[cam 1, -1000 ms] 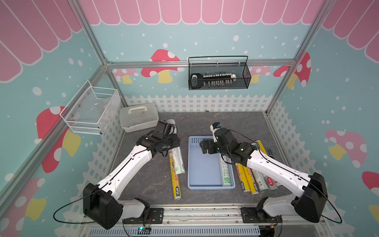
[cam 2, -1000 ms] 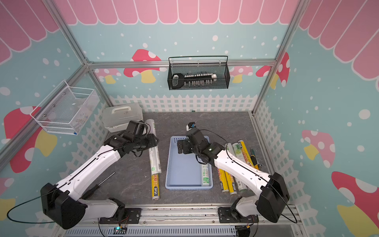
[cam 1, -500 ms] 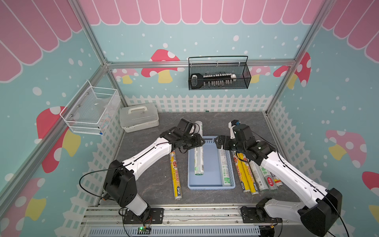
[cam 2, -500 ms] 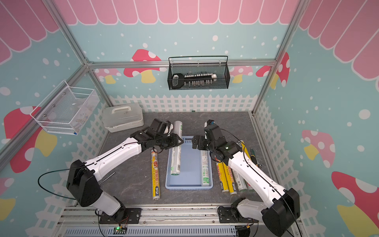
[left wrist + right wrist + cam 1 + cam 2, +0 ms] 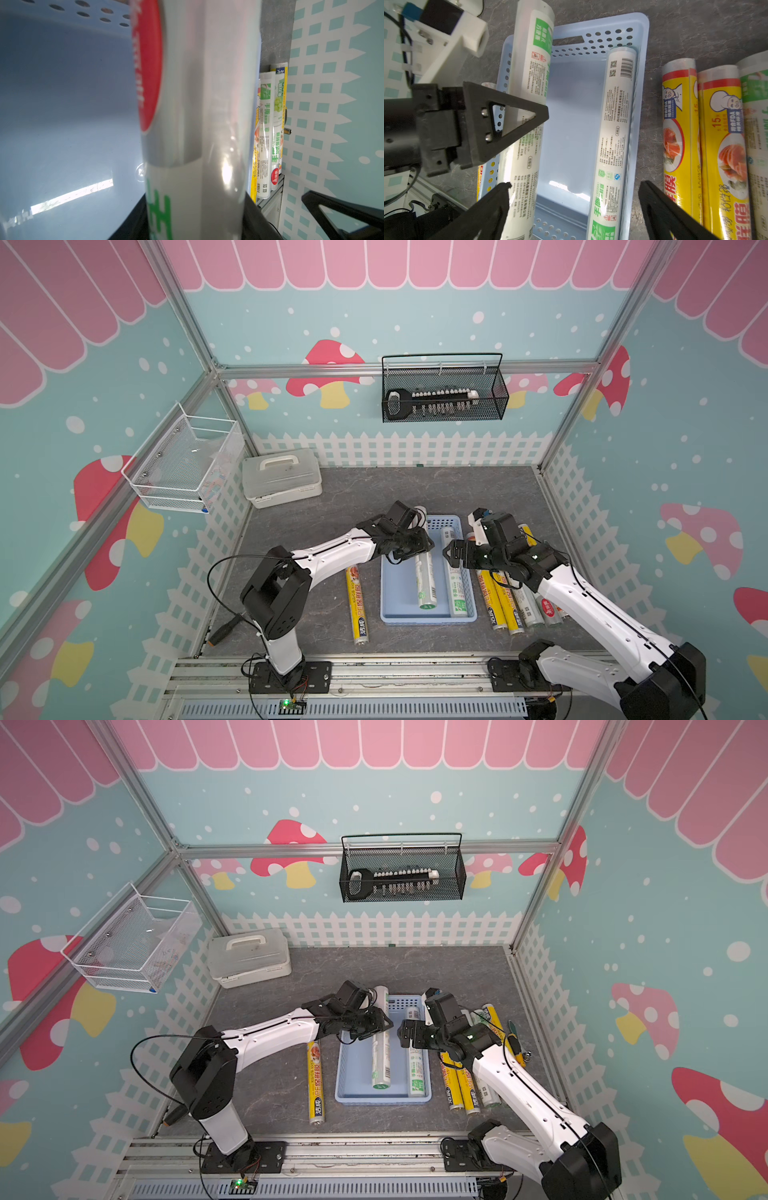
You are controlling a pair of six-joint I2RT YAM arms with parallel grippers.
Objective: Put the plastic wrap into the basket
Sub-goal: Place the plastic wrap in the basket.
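Note:
Next, I let go of the white plastic wrap roll with my left gripper on the basket's bottom beside the second white roll (image 5: 438, 573).
My left gripper (image 5: 409, 549) (image 5: 376, 1029) (image 5: 195, 218) is shut on a white plastic wrap roll with a green label (image 5: 424, 580) (image 5: 197, 124) (image 5: 529, 104). It holds the roll over the light blue basket (image 5: 397, 610) (image 5: 641, 25). The roll's far end sticks out past the basket's far rim. A second white roll (image 5: 453, 572) (image 5: 614, 135) lies along the basket's right wall. My right gripper (image 5: 451, 556) (image 5: 575, 197) hangs open above that roll, holding nothing. Several more rolls (image 5: 503, 605) (image 5: 679, 135), yellow and white, lie right of the basket, and a yellow one (image 5: 356, 605) lies to its left.
A clear lidded box (image 5: 282, 477) stands at the back left of the table. A black wire basket (image 5: 442, 393) hangs on the back wall and a white wire basket (image 5: 183, 464) on the left wall. A white picket fence rings the table.
My left gripper has carried the white roll from the table left of the basket to over the basket. My right arm has drawn back toward the basket's right side.

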